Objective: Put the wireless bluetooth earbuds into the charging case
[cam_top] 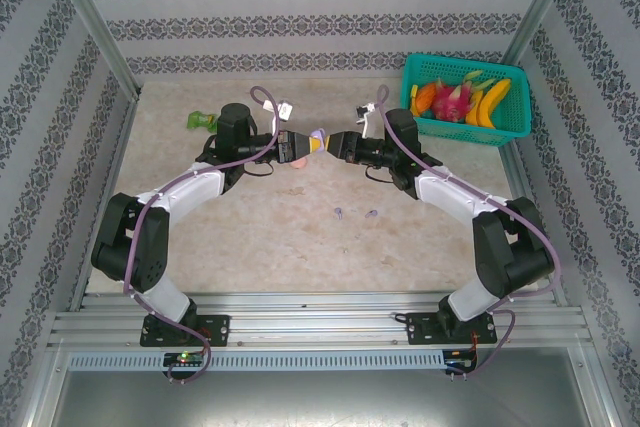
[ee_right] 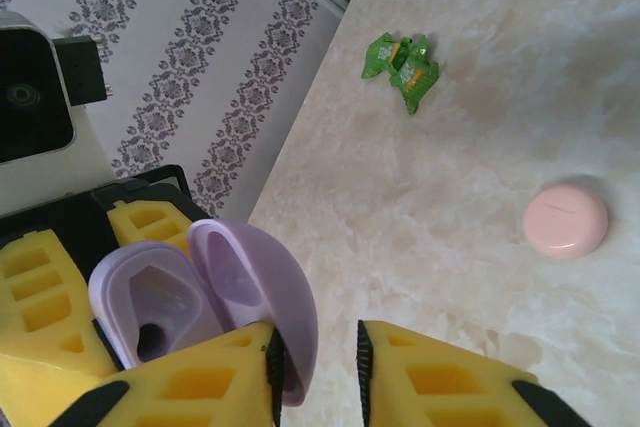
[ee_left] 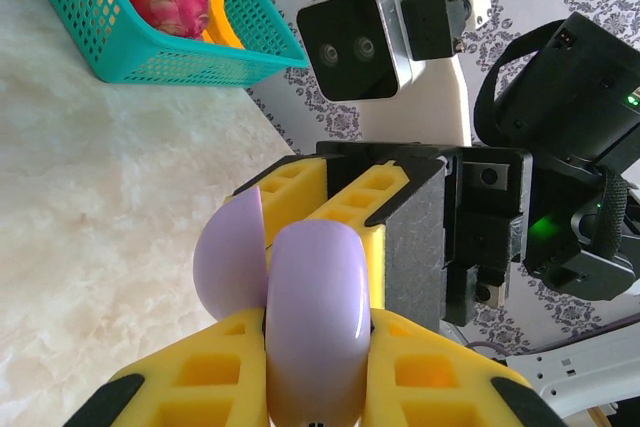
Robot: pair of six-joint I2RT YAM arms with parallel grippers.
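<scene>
The charging case's slots face my right gripper. My right gripper needs to hold the charging case's lid while my left gripper takes hold again of the charging case's body (ee_left: 318, 319) with the slots up.
My left gripper (ee_left: 318, 332) is shut on the body of a lilac charging case (ee_left: 318, 307), held above the table with its lid (ee_left: 230, 257) swung open. My right gripper (ee_right: 315, 347) meets it head-on. The open lid (ee_right: 255, 282) lies between its yellow fingers (ee_right: 200, 382), its rim against the left pad, with a gap to the other finger. From the top, both grippers (cam_top: 303, 143) (cam_top: 338, 143) meet at the case (cam_top: 318, 136). Two tiny lilac earbuds (cam_top: 340, 212) (cam_top: 372, 213) lie on the table nearer the bases. A closed pink case (ee_right: 565, 219) rests on the table below.
A teal basket (cam_top: 505, 127) of fruit stands at the back right corner. Green wrappers (ee_right: 405, 62) lie at the back left near the wall. Patterned walls and metal posts enclose the marbled tabletop (cam_top: 300, 237).
</scene>
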